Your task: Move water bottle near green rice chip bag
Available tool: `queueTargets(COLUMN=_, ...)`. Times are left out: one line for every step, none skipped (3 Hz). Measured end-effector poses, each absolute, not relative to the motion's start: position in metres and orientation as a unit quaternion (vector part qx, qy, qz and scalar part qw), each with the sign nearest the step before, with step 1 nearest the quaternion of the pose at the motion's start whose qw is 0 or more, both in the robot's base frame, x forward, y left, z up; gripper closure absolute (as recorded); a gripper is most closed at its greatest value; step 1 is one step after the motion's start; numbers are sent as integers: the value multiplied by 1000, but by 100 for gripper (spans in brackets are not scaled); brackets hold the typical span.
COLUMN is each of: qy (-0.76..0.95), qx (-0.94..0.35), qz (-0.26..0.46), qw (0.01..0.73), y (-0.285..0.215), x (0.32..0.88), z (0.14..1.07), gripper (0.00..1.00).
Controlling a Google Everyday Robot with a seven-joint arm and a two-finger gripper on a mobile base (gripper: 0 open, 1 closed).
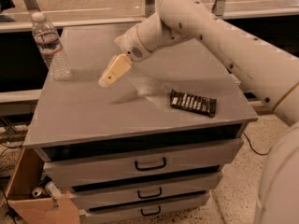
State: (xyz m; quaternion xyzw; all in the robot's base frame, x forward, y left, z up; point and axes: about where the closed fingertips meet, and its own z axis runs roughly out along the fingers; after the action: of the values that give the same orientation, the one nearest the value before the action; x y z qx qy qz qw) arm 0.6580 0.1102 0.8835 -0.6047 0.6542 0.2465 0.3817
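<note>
My gripper is going to close on the lower half of the water bottle [56,59], well below the bottle's white cap.
The water bottle [49,46], clear and ribbed with a white cap and a white label, stands upright at the left edge of the grey cabinet top [93,106], about midway along it. My gripper [107,77] hangs over the middle left of the top, to the right of the bottle and apart from it, holding nothing that I can see. The green rice chip bag is hidden behind my arm [196,22].
A flat dark wrapped bar [193,102] lies on the right part of the top. The cabinet has three drawers [149,162] in front. An open cardboard box [32,195] sits on the floor at the lower left.
</note>
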Motion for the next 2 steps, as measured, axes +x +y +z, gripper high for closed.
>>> queueTargets(qy=629, qx=-595, qz=300, qw=401, y=167, x=671, z=875, gripper=0)
queueTargets(qy=602, qx=-584, qz=349, qw=418, y=221, x=680, z=872, gripper=0)
